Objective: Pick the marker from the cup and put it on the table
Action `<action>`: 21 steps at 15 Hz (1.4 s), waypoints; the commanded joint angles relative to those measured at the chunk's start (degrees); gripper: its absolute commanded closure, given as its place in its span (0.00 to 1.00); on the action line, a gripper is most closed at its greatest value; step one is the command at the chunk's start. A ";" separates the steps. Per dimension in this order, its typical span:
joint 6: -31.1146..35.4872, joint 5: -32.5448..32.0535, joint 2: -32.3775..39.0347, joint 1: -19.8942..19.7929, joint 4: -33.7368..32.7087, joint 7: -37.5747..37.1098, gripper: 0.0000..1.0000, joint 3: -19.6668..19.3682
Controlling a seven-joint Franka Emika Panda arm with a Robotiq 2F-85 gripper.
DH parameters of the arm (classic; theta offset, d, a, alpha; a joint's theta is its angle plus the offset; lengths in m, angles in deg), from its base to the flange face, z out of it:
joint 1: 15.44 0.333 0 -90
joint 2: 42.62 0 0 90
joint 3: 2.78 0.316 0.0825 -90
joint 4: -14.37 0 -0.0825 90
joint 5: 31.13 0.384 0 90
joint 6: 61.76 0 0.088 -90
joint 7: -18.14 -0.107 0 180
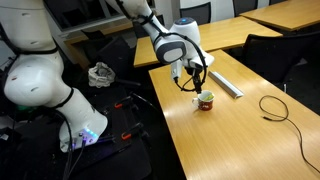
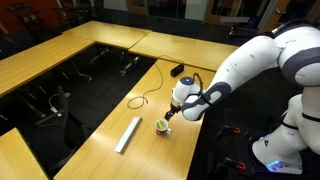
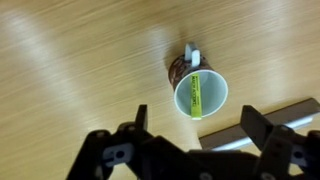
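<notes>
I will close my gripper on the upper end of the yellow marker [image 1: 208,95] [image 3: 196,111], at the side of the cup's rim opposite the cup's handle.
The cup [image 3: 200,93] stands upright on the light-wood table [image 3: 70,70], its handle toward the top of the wrist view. The yellow marker [image 3: 197,95] lies inside it, leaning on the rim. My gripper [image 3: 195,128] is open and empty, straight above the cup with its fingers apart on either side. In both exterior views the gripper [image 1: 192,78] [image 2: 171,112] hovers just above the small cup [image 1: 205,100] [image 2: 161,126] near the table's edge.
A long grey flat bar [image 1: 225,84] [image 2: 128,134] lies on the table next to the cup; it also shows in the wrist view [image 3: 290,110]. A black cable [image 1: 275,106] [image 2: 143,99] lies further along. The table edge [image 1: 165,110] is close to the cup.
</notes>
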 commanded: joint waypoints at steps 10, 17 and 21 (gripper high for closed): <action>-1.21 -0.67 5.55 1.07 -4.62 -1.42 0.32 -0.39; -1.39 -0.62 15.05 2.60 -12.82 -2.46 0.42 -1.12; -1.51 -0.05 19.20 2.89 -17.01 -3.28 0.55 -1.13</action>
